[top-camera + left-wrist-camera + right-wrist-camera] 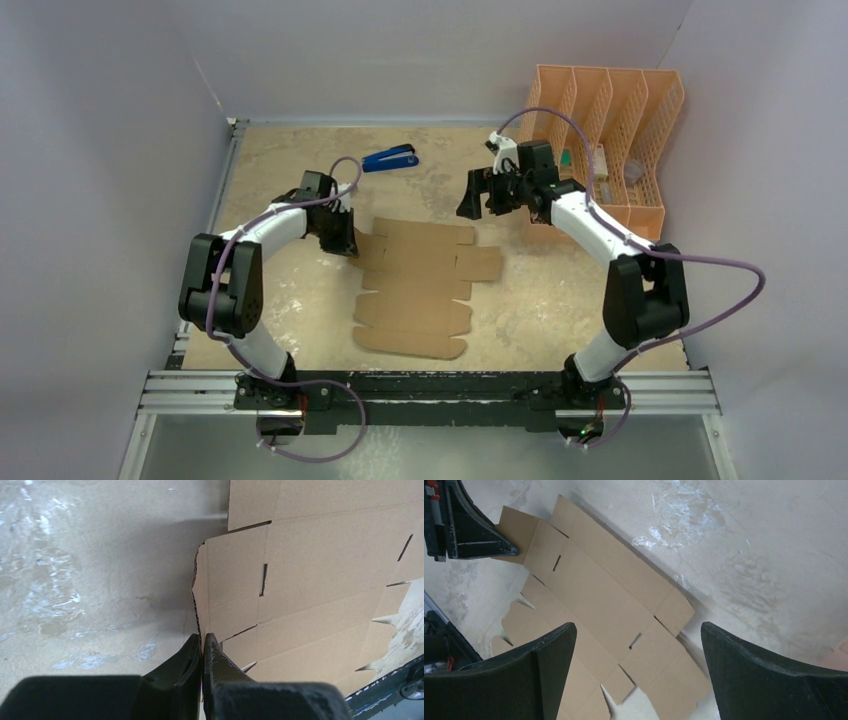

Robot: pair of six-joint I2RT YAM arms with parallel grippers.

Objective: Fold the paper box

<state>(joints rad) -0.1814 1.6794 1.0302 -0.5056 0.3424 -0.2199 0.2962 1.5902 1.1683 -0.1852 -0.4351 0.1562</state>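
Observation:
The robot's right gripper needs to next go to the paper box's long far flap, the one nearest the blue stapler, and close on the middle of that flap's edge [434,224] [633,553].
The paper box [420,285] is a flat brown die-cut cardboard sheet with rounded flaps, lying mid-table. My left gripper [345,238] is shut on the sheet's far-left flap; in the left wrist view the fingertips [202,642] pinch the flap's corrugated edge [197,600], which is lifted off the table. My right gripper [478,195] is open and empty, hovering above the table just beyond the sheet's far-right corner. The right wrist view looks down on the sheet [609,600] between the spread fingers [549,645].
A blue stapler [390,158] lies at the back of the table. A peach-orange mesh file organizer [610,140] stands at the back right, behind the right arm. White walls close in the table on three sides.

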